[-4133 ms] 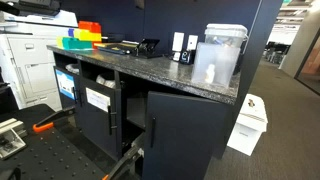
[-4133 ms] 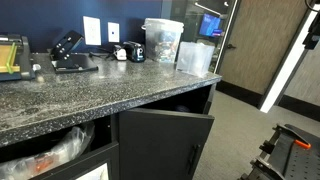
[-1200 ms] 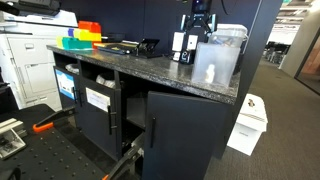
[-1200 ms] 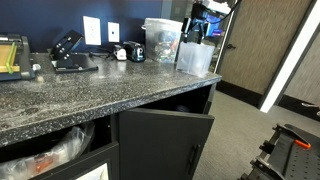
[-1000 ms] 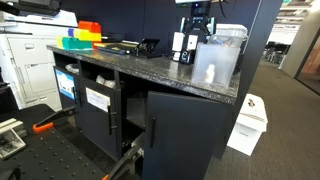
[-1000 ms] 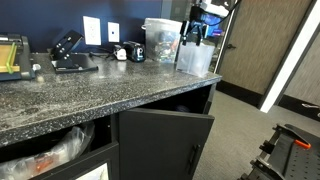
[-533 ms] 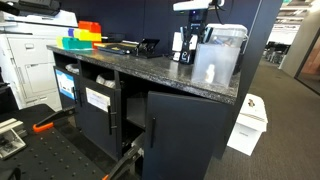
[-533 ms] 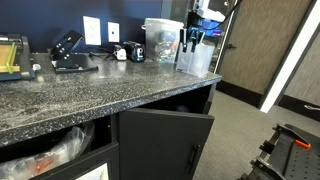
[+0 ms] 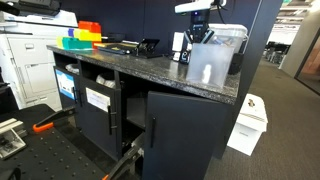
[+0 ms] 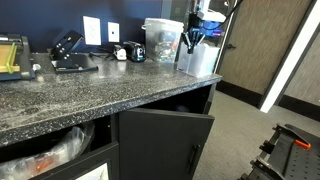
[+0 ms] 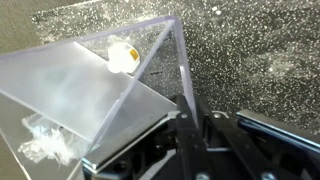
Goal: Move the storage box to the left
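Note:
Next, my gripper sets the storage box down on the speckled counter (image 9: 143, 65) next to the black desk items.
The storage box (image 9: 210, 63), translucent frosted plastic, stands near the end of the speckled counter (image 9: 130, 65) in both exterior views; from the opposite side it is the storage box (image 10: 199, 60). My gripper (image 9: 197, 38) comes down from above onto its upper rim, and the gripper (image 10: 190, 38) sits at the box's top edge. In the wrist view the gripper (image 11: 196, 108) is shut on one thin wall of the storage box (image 11: 90, 100), the wall pinched between both fingers (image 11: 184, 128). A small orange and white object (image 11: 122, 55) shows through the plastic.
A clear white-lidded container (image 9: 230, 38) stands right beside the box, seen too as the container (image 10: 162, 40). Orange, yellow and green toy blocks (image 9: 83, 37) and black desk items (image 9: 147, 46) sit further along. The counter edge (image 10: 214, 75) is close. A cabinet door (image 10: 160, 140) hangs open below.
The gripper came down onto the box's rim and its jaws closed on the wall. The box now looks slightly shifted.

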Tool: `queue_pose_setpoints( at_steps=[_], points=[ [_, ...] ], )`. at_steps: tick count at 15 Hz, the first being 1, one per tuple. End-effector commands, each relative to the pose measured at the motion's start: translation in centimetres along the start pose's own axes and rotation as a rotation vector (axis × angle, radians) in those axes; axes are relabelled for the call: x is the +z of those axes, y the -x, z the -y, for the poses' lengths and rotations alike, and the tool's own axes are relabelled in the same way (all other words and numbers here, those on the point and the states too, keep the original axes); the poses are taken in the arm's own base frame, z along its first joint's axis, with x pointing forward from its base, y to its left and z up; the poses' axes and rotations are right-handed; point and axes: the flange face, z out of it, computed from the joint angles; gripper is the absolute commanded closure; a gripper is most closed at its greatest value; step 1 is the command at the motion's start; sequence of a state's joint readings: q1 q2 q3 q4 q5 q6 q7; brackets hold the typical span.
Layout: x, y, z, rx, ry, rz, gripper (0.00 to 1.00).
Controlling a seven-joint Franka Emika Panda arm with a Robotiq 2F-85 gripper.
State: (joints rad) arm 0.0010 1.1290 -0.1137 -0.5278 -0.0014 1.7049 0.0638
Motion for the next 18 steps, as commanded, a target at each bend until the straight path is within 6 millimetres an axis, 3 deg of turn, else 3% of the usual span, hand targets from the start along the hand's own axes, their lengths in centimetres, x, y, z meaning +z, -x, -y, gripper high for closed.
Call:
queue_pose_setpoints(
  at_steps=[1, 5, 8, 11, 15, 18],
  points=[
    [-2.1, 0.1, -0.2, 0.009, -0.011, -0.007, 0.99],
    [-6.9, 0.8, 2.0, -0.015, -0.059, -0.024, 0.98],
    [-10.0, 1.5, 6.4, -0.053, -0.108, -0.066, 0.98],
    [-11.3, 2.9, 14.2, -0.132, -0.13, -0.086, 0.98],
    [-11.1, 6.2, 25.2, -0.201, -0.142, -0.095, 0.98],
    [-10.3, 8.5, 31.1, -0.219, -0.131, -0.105, 0.98]
  ],
)
